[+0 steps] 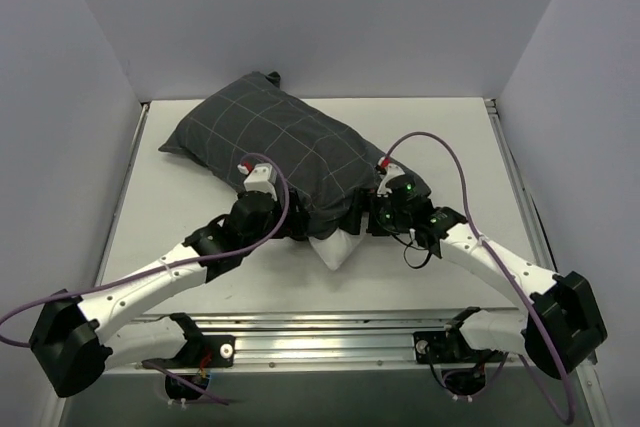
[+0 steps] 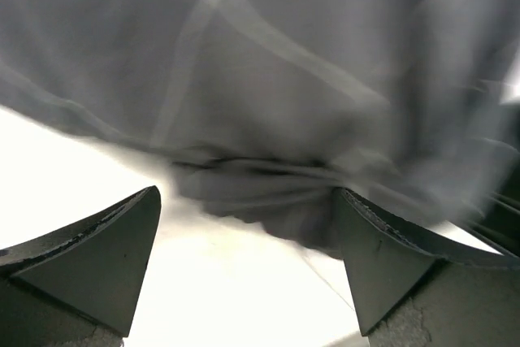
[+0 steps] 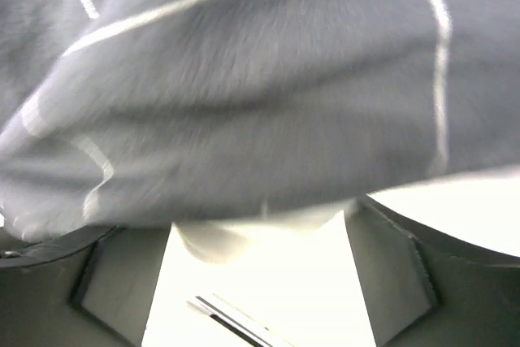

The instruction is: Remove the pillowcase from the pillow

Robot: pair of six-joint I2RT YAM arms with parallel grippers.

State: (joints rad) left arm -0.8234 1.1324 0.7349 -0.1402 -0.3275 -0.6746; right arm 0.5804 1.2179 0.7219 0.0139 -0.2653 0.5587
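Observation:
The white corner [image 1: 336, 249] of the pillow that pokes out of the near open end of the dark checked pillowcase should be grabbed next by my left gripper.
The dark checked pillowcase [image 1: 270, 142] covers most of the pillow and lies slanted across the table's middle. A white corner of the pillow [image 1: 336, 247] pokes out of its near open end. My left gripper [image 1: 296, 219] is open at the case's near hem, left of that corner; the left wrist view shows bunched dark cloth [image 2: 268, 201] between its spread fingers [image 2: 106, 258]. My right gripper [image 1: 358, 215] is open at the hem right of the corner; in the right wrist view the cloth [image 3: 260, 95] hangs over its fingers [image 3: 390, 274], with a white pillow edge [image 3: 244, 237] below.
White walls enclose the table [image 1: 180, 247] on the left, back and right. A metal rail [image 1: 330, 332] runs along the near edge between the arm bases. Purple cables loop over both arms.

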